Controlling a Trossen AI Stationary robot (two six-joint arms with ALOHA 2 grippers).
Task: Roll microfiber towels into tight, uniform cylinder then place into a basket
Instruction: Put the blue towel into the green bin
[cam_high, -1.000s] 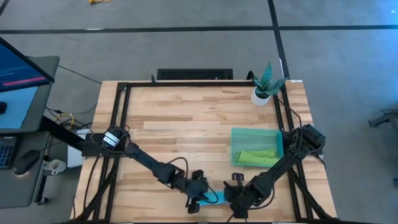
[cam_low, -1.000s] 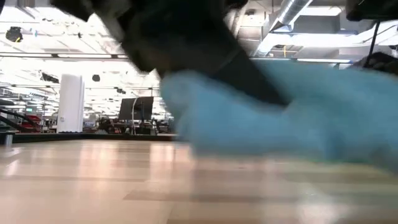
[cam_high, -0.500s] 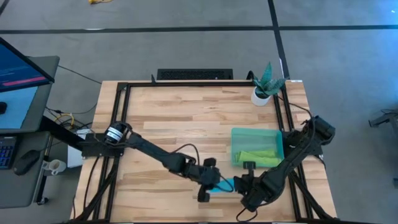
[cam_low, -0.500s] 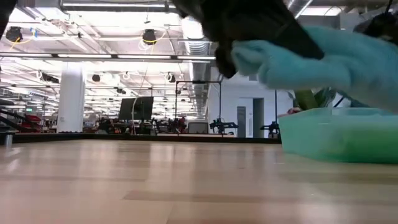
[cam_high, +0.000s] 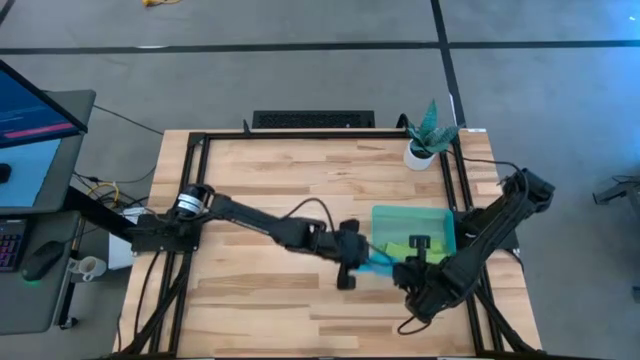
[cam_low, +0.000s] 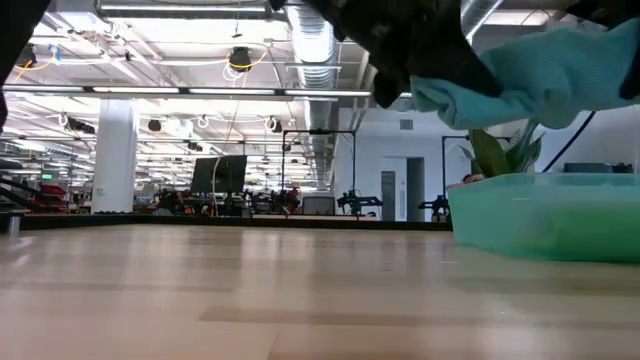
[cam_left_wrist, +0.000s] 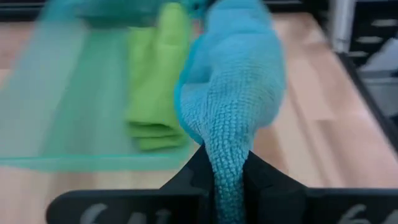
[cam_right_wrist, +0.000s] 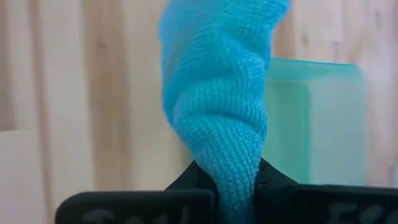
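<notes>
Next, I release the turquoise towel from my left gripper on the basket's open bottom just beyond the lime green towel (cam_high: 406, 230) (cam_left_wrist: 102, 99).
The turquoise towel (cam_high: 380, 263), rolled into a short cylinder, hangs in the air between my two grippers at the near left corner of the basket (cam_high: 385, 215). My left gripper (cam_high: 352, 262) is shut on one end and my right gripper (cam_high: 408, 268) on the other. In the low view the roll (cam_low: 540, 75) is above the height of the basket's rim (cam_low: 540, 185). The lime green towel (cam_high: 415, 250), rolled up, lies on the basket's floor along its near wall. My left gripper pinches one end of the turquoise roll (cam_left_wrist: 227, 177) between its two fingers, coming from the table's left and slanting downward. The roll reaches away from the fingers, lifted clear of the table. My right gripper pinches the other end of the roll (cam_right_wrist: 235, 180) between its two fingers, coming steeply from above on the near right side. The roll hangs clear of the table and spans to the left gripper.
A small white pot with a plant (cam_high: 423, 150) stands at the far right corner. Black frame rails (cam_high: 195, 200) run along the table's left, far and right sides. Bare wood (cam_high: 280, 190) lies left of the basket.
Both grippers have risen and gone toward the far right, toward the basket, keeping their hold. The turquoise roll has been lifted clear of the table near the front edge and now hangs at the basket's near left corner.
</notes>
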